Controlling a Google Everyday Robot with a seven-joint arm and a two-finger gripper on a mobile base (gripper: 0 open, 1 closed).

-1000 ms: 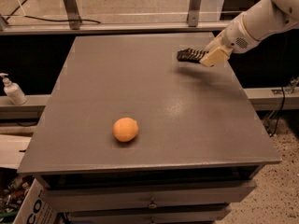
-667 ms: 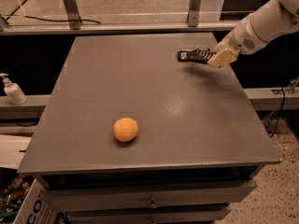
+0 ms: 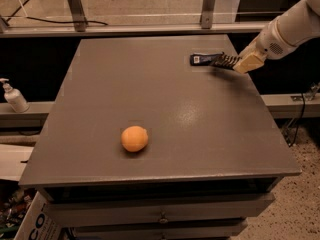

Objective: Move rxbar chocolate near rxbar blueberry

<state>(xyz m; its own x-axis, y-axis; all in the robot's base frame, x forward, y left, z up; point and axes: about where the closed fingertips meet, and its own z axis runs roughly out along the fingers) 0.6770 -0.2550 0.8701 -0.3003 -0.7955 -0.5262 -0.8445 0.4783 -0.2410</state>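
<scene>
Next, I release the rxbar chocolate on the table (image 3: 220,71) just in front of the rxbar blueberry.
The rxbar blueberry (image 3: 200,59) is a dark bar with a white label patch, lying flat near the far right of the table (image 3: 165,109). My gripper (image 3: 247,62) is at the right end of the blueberry bar, by the table's right edge, low over the surface. The white arm (image 3: 287,31) reaches in from the upper right.
An orange (image 3: 134,138) sits toward the front left of the table. A white pump bottle (image 3: 14,97) stands on a ledge left of the table. A metal rail with posts (image 3: 207,6) runs behind the far edge. Drawers are below the front edge.
My gripper has drawn back to the right toward the table edge. The blueberry bar, earlier mostly covered by the chocolate bar in my gripper, now shows.
</scene>
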